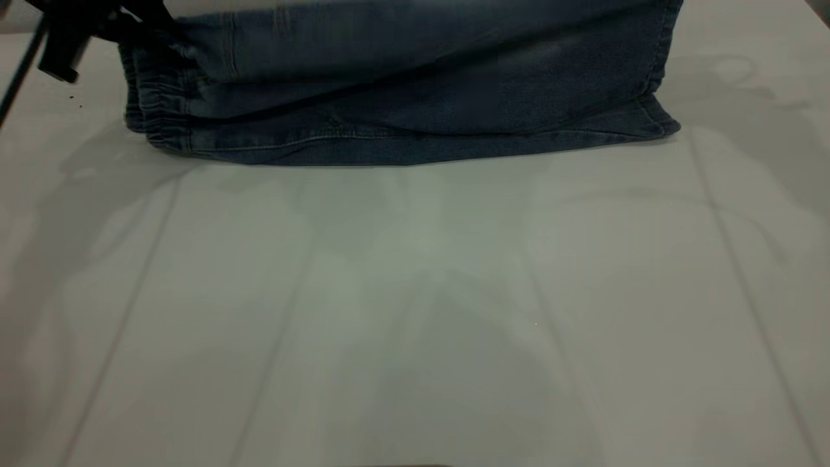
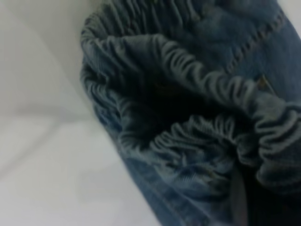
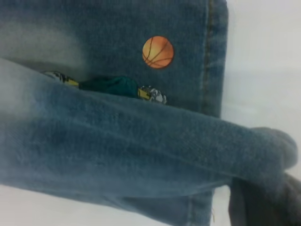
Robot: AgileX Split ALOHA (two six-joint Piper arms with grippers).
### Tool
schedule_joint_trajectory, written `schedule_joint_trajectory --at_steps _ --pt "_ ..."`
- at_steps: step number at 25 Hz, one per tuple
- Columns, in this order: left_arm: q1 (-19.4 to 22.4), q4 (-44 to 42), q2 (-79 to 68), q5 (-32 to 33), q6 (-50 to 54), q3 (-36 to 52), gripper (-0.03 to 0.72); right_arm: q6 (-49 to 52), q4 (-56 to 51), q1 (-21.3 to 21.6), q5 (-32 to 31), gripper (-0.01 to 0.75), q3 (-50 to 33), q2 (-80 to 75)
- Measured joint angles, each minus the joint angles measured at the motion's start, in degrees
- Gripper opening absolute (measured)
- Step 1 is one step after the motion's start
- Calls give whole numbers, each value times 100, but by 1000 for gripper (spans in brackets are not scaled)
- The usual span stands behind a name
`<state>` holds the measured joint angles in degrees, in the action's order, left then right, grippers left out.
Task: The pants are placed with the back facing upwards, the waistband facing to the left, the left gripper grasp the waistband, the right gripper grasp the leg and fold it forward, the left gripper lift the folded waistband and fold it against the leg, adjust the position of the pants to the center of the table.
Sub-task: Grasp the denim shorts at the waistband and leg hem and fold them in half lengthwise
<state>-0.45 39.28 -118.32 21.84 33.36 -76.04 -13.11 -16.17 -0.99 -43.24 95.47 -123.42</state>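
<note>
My left gripper needs to release the waistband's upper corner over its lower layer [image 1: 172, 23], near the table's far edge.
The pants [image 1: 402, 97] lie along the far side of the table [image 1: 415, 292], folded lengthwise, with the waistband [image 1: 159, 107] to the left. My left gripper [image 1: 170, 39] is shut on the gathered waistband [image 2: 197, 80] at its far upper corner; one dark finger [image 2: 239, 197] shows under the ruched elastic. My right gripper [image 3: 273, 188] is out of the exterior view. It is shut on the leg [image 3: 141, 146], whose hem end drapes over its dark finger [image 3: 256, 205]. This leg lies across the printed leg, where an orange basketball print [image 3: 158, 52] shows.
The tabletop stretches bare from the pants' near edge [image 1: 389, 155] to the front, with faint seams and soft shadows. The left arm's black body and cable [image 1: 58, 45] hang over the table's far left corner.
</note>
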Motion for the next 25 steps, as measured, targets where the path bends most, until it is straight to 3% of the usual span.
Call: schedule_joint_trajectory --at_steps 11,15,19,25 --pt "0 296 -279 -879 -619 0 83 -61 -269 -15 1050 36 0 -435" --pt "-78 291 -284 -1153 -1486 0 85 -291 -581 -15 1375 59 11 -550" --pt "-229 291 -284 -1723 -2519 0 95 -660 -954 -9 1571 154 15 -577" --pt "-417 291 -284 -2009 -4024 0 186 -874 -1247 -9 1617 400 29 -577"
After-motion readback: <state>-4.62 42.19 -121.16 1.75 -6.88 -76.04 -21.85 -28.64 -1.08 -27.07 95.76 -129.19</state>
